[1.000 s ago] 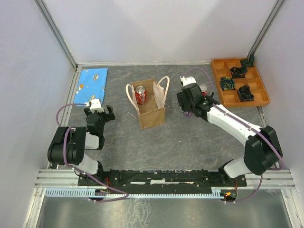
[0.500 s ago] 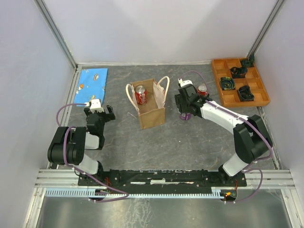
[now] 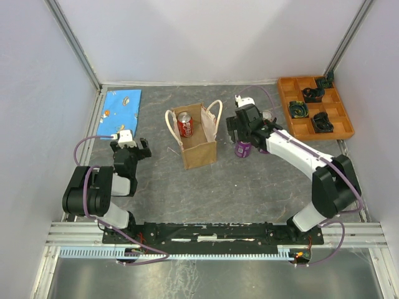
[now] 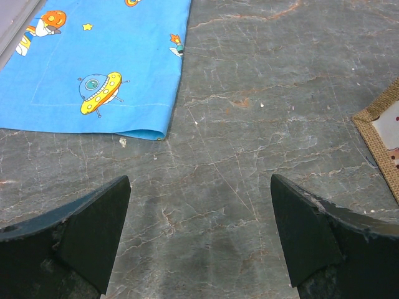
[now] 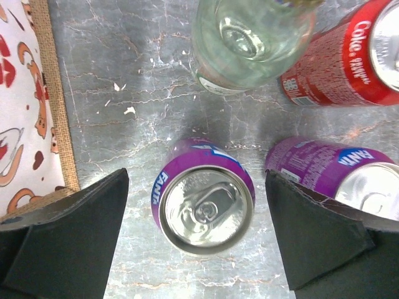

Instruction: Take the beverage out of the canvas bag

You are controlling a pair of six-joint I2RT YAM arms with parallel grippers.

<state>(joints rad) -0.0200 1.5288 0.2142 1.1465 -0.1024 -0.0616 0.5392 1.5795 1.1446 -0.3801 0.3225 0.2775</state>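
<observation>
The red cola can inside the tan canvas bag has an upper part (image 3: 185,118), and my right gripper should go there next and close on it.
The tan canvas bag (image 3: 199,144) stands upright mid-table with cream handles, and a red cola can (image 3: 185,123) stands inside it. Its edge and printed lining show in the right wrist view (image 5: 47,93), and a corner shows in the left wrist view (image 4: 381,132). My right gripper (image 3: 240,132) is open just right of the bag. It hovers over an upright purple Fanta can (image 5: 204,198) that stands on the table (image 3: 242,149) between my fingers (image 5: 75,237), with neither finger touching it. My left gripper (image 3: 129,145) is open and empty over bare table (image 4: 199,212).
A second purple can (image 5: 336,174), a red cola can (image 5: 349,62) and a clear glass bottle (image 5: 249,37) stand close behind the Fanta can. A blue printed cloth (image 3: 121,106) lies at the far left. An orange compartment tray (image 3: 287,118) sits at the far right.
My right gripper has shifted left toward the bag and lowered slightly. The purple can now shows standing on the table below it. The left arm has not moved.
</observation>
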